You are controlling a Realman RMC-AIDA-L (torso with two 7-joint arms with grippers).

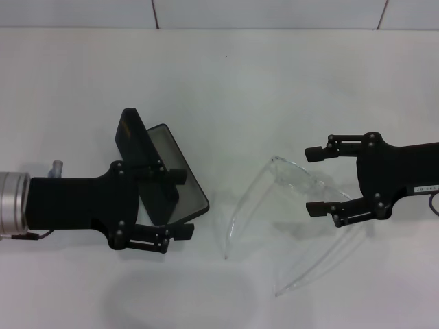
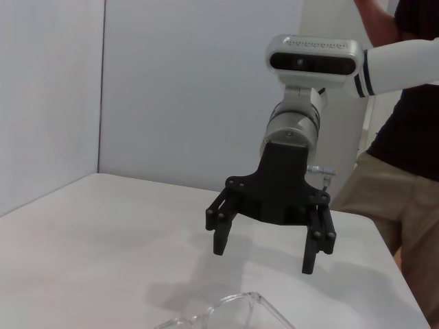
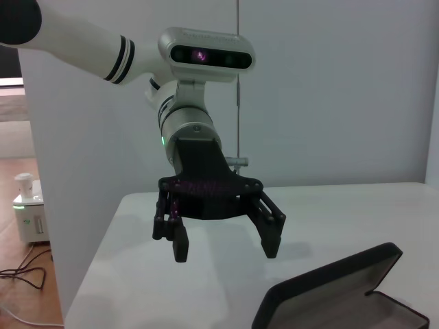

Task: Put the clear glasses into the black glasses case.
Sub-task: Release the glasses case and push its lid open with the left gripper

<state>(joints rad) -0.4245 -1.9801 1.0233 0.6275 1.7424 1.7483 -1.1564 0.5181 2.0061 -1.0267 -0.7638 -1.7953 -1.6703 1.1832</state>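
The middle of the upright lid (image 1: 143,157) of the black glasses case is the spot my left gripper should close on next.
The black glasses case (image 1: 180,179) lies open left of centre, lid (image 1: 132,137) standing up, grey lining showing. My left gripper (image 1: 180,204) hangs open over its near end, one finger above the tray; in the right wrist view this gripper (image 3: 226,248) is off the table behind the case (image 3: 339,291). The clear glasses (image 1: 296,177) lie unfolded right of centre, thin arms reaching toward me. My right gripper (image 1: 313,180) is open, fingertips at either side of the lens end. In the left wrist view that gripper (image 2: 264,252) hovers above the table behind the glasses (image 2: 236,310), apart from them.
The white table (image 1: 226,82) meets a white wall at the back. A person (image 2: 405,137) stands beyond the table's right edge. Past the left edge, a small white device (image 3: 27,205) with cables sits low on the floor.
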